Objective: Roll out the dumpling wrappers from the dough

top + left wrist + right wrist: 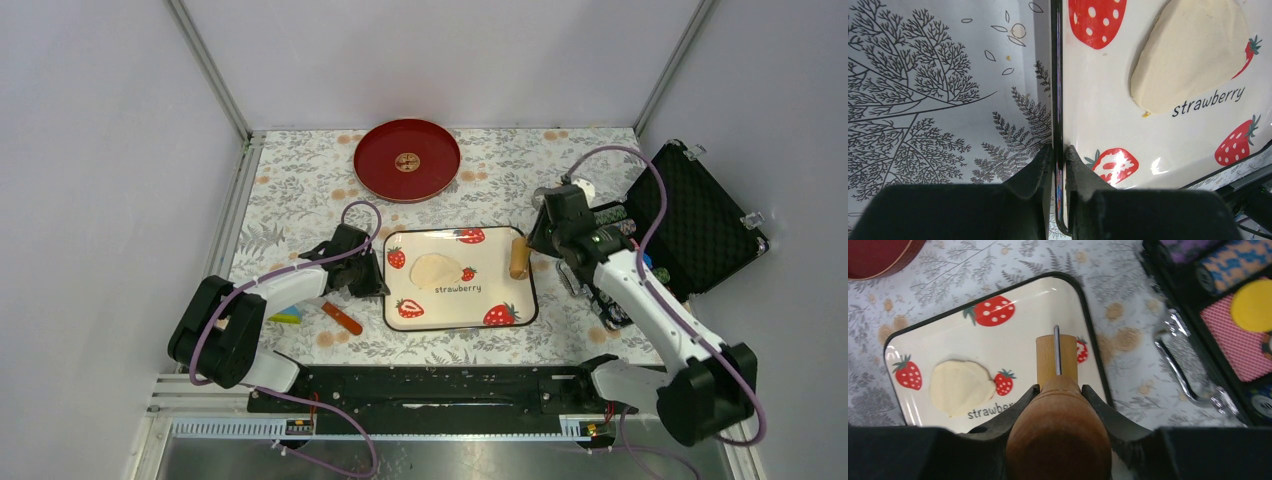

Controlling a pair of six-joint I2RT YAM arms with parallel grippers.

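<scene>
The robot's right gripper should release the wooden rolling pin on the table (471, 199) (971, 258) between the red plate and the strawberry tray. The rolling pin's roller is now held above the tray.
A flattened piece of pale cream dough (436, 270) lies on the white strawberry tray (460, 326), left of centre. My left gripper (372, 275) is shut on the tray's left rim (1056, 75), with one finger on each side of the black edge (1058, 150). My right gripper (540, 240) is shut on the handle of a wooden rolling pin (518, 258), whose roller (1047, 357) is held above the tray's right end, apart from the dough (958, 386). A small round gold emblem is printed in the middle of the red plate (380, 170).
An open black case (700, 225) with poker chips stands at the right, close behind my right arm. An orange tool (342, 318) and a small yellow, green and blue object (287, 315) lie left of the tray. Walls enclose the table on three sides.
</scene>
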